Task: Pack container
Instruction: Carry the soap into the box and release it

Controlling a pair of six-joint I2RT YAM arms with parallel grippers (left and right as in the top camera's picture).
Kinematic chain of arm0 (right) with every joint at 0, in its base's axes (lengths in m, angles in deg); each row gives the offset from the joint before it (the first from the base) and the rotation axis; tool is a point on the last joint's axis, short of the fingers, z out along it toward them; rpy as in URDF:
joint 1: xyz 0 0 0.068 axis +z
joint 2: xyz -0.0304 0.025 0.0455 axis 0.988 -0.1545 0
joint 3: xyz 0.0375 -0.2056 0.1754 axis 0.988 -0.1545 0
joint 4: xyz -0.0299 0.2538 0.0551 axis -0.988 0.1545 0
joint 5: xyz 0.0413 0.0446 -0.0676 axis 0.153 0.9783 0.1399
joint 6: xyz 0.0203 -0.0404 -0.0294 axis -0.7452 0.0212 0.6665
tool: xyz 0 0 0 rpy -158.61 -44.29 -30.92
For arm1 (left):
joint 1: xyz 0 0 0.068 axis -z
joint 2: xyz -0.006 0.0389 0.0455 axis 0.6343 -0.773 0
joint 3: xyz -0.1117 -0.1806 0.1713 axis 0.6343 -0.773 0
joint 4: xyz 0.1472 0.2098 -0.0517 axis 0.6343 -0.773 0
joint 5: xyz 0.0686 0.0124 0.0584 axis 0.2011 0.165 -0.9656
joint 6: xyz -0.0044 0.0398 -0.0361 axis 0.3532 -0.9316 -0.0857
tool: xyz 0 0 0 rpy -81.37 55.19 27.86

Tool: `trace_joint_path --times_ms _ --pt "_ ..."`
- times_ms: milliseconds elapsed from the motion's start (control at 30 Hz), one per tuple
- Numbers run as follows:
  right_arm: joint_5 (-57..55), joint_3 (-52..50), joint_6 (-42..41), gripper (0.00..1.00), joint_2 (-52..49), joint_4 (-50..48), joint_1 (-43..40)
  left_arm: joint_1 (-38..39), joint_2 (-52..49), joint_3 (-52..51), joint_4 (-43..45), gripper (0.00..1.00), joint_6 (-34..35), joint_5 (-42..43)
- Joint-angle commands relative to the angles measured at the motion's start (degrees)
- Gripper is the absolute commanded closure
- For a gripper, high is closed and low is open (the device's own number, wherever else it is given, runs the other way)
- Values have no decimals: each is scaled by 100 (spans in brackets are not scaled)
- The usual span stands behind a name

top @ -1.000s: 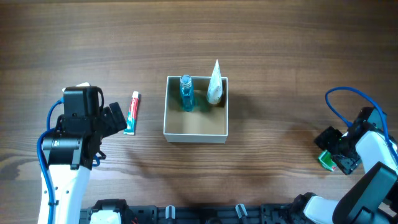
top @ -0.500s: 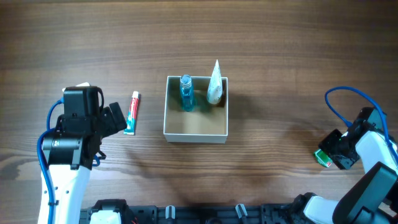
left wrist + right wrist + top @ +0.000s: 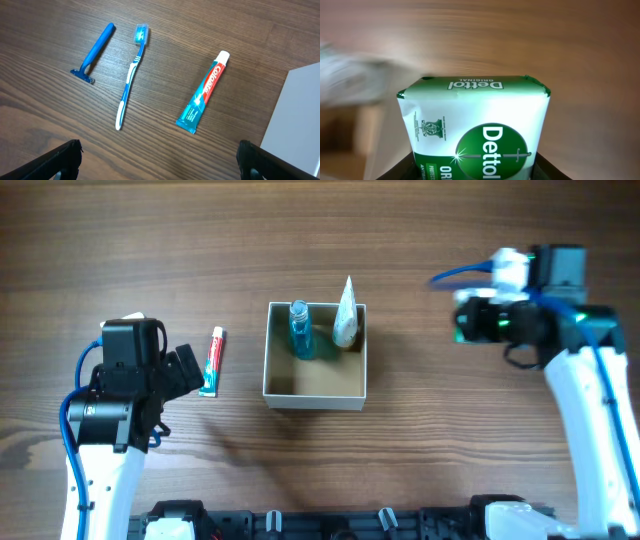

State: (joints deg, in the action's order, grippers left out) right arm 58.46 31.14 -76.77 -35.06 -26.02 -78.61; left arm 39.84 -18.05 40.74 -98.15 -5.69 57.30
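Next, I release the Dettol soap pack with my right gripper on the container's tan bottom, just below the white tube [image 3: 332, 374].
The container [image 3: 315, 388], a square white-walled box with a tan inside, stands mid-table and holds a blue bottle [image 3: 300, 330] and a white tube [image 3: 346, 315]. Its white wall shows at the right edge of the left wrist view [image 3: 300, 115]. My right gripper [image 3: 470, 320] is shut on a green and white Dettol soap pack [image 3: 475, 130] and holds it above the table, right of the container. My left gripper [image 3: 185, 372] is open and empty, just left of a toothpaste tube [image 3: 212, 361], which also shows in the left wrist view [image 3: 204, 92].
A blue toothbrush [image 3: 131, 75] and a blue razor [image 3: 94, 52] lie on the wood left of the toothpaste, hidden under the left arm in the overhead view. The right wrist view is motion-blurred around the soap.
My right arm has lifted the soap pack from the table's right front and swung it up and left toward the container. The left arm has not moved.
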Motion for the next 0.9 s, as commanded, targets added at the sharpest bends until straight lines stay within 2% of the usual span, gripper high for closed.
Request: trace_joint_path --times_ms 0,67,167,267,400,633,667,700,733,767,867 --pt "-142 144 1185 96 367 -26 1305 -11 0 105 17 0 92 37" --pt "-319 142 1954 96 374 61 2350 -11 -2 105 17 0 92 37" --pt "-1051 142 2378 96 328 72 3298 -11 0 105 17 0 92 37" --pt "-1078 142 2673 96 205 -94 3906 -11 -2 105 20 0 92 37" --pt "-1075 142 2645 96 -236 -273 3993 -11 0 105 17 0 92 37" --pt "-1080 142 2623 96 -1574 -828 3991 -11 -2 105 20 0 92 37" --pt "-1080 142 2614 92 -1631 -870 3991 -11 0 105 20 0 92 37" --pt "-1080 142 2546 67 -1687 -901 3991 -11 -2 105 20 0 92 37" --pt "-1078 142 2476 60 -1698 -909 3991 -11 -2 105 20 0 92 37" --pt "-1080 142 2470 38 -1696 -890 3991 -11 -2 105 20 0 92 37" --pt "-1088 142 2203 26 -1685 -848 3991 -11 -2 105 20 0 94 37"
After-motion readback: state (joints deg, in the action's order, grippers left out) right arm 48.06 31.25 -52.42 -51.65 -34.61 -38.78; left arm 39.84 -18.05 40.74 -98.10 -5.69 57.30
